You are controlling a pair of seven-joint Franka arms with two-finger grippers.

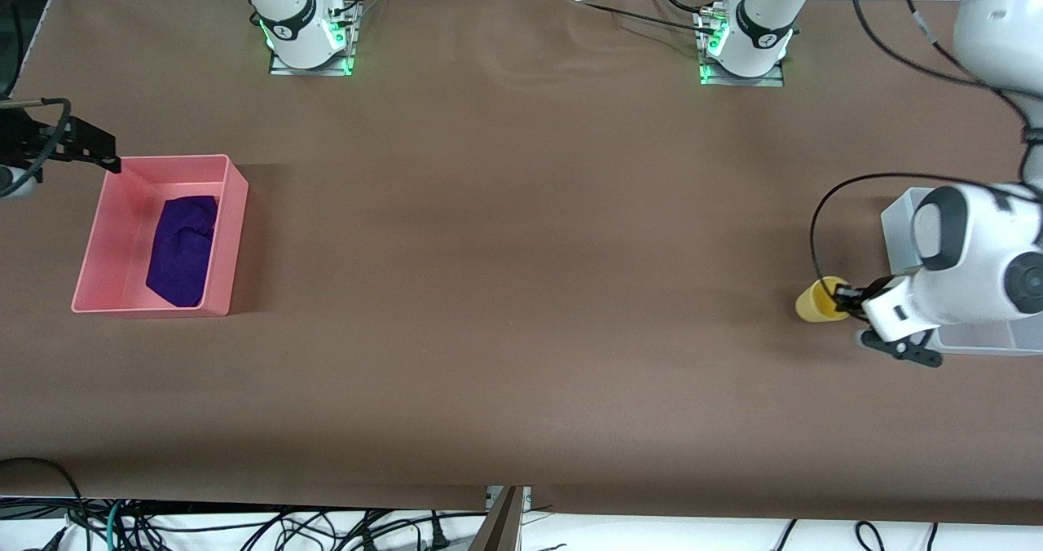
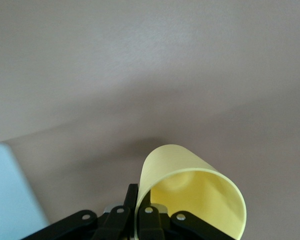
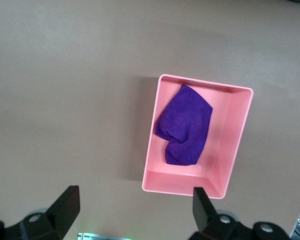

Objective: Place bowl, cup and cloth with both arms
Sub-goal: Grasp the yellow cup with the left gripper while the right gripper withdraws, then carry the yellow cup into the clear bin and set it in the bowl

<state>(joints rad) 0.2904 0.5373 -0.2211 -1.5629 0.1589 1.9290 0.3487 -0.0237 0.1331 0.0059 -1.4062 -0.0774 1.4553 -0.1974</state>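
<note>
I need to release the yellow cup from my left gripper inside the pale bin (image 1: 961, 266), near its side facing the pink bin.
The yellow cup (image 1: 817, 300) is tipped on its side next to the pale bin at the left arm's end of the table. My left gripper (image 1: 844, 301) is shut on the cup's wall at the rim, one finger inside and one outside. The left wrist view shows the cup (image 2: 190, 190) in that gripper (image 2: 141, 200). The purple cloth (image 1: 182, 248) lies crumpled in the pink bin (image 1: 231, 233). My right gripper (image 1: 98, 153) is open and empty, up in the air by that bin's corner. The right wrist view shows this gripper (image 3: 135, 205) and the cloth (image 3: 184, 126). The bowl is out of view.
A pale translucent bin (image 1: 903, 218) stands at the left arm's end, mostly covered by the left arm; its corner shows in the left wrist view (image 2: 10, 195). The pink bin (image 3: 230, 145) stands at the right arm's end. Brown table surface lies between them.
</note>
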